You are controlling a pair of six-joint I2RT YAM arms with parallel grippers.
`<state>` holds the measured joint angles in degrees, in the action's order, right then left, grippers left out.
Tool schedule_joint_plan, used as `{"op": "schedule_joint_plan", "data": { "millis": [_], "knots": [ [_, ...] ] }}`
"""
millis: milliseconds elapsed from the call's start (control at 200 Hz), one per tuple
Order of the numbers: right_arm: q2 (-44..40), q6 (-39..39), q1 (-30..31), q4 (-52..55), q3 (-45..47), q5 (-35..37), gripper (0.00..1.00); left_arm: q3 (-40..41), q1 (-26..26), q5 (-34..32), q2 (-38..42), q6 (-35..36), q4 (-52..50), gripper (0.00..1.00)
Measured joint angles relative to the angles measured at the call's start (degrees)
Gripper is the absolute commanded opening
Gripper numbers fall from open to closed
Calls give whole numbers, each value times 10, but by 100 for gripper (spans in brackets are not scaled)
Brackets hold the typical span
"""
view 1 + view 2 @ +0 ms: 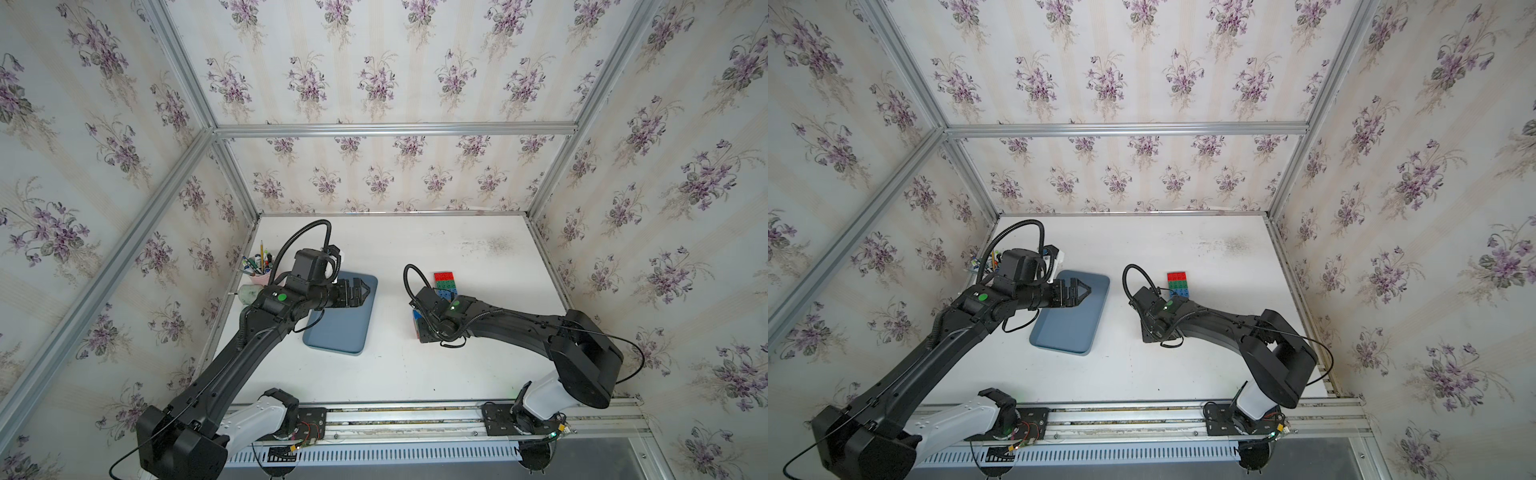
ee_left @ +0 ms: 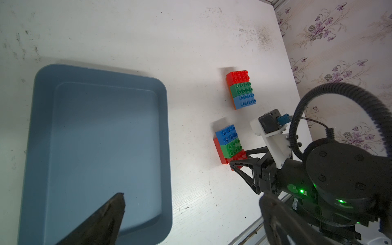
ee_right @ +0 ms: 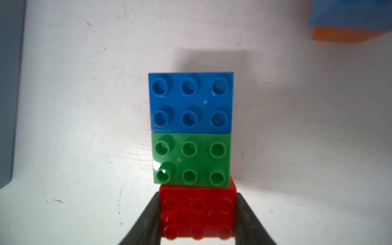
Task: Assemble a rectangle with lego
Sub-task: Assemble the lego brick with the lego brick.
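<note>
Next, I release the red brick from my right gripper so that it sits flush against the green brick at the end of the near block (image 1: 423, 329) (image 3: 193, 212).
The lego stands in two joined blocks on the white table. The far block (image 1: 444, 284) (image 2: 240, 90) shows red, green and blue studded tops over an orange layer. The near block (image 2: 228, 142) (image 3: 191, 127) runs blue, green, red. My right gripper (image 3: 197, 212) (image 2: 238, 158) is shut on the red brick (image 3: 197, 212) at that block's end, one finger against each side. In both top views the right wrist covers most of this block. My left gripper (image 1: 361, 291) (image 1: 1081, 291) (image 2: 192, 197) hangs open over the grey-blue tray (image 1: 340, 328) (image 2: 95, 137), holding nothing.
A pink cup of pens (image 1: 259, 270) and a pale cylinder (image 1: 249, 293) stand by the left wall behind the left arm. Floral walls close in the table on three sides. A metal rail (image 1: 395, 415) runs along the front edge.
</note>
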<state>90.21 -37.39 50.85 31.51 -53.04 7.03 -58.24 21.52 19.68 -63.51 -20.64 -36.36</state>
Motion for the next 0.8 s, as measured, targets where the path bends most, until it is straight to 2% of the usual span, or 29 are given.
{"op": "schedule_joint_plan", "data": {
  "millis": [799],
  "knots": [
    [24, -8, 11, -5, -16, 15, 36, -1, 0, -2, 1, 0, 0, 100]
  ]
}}
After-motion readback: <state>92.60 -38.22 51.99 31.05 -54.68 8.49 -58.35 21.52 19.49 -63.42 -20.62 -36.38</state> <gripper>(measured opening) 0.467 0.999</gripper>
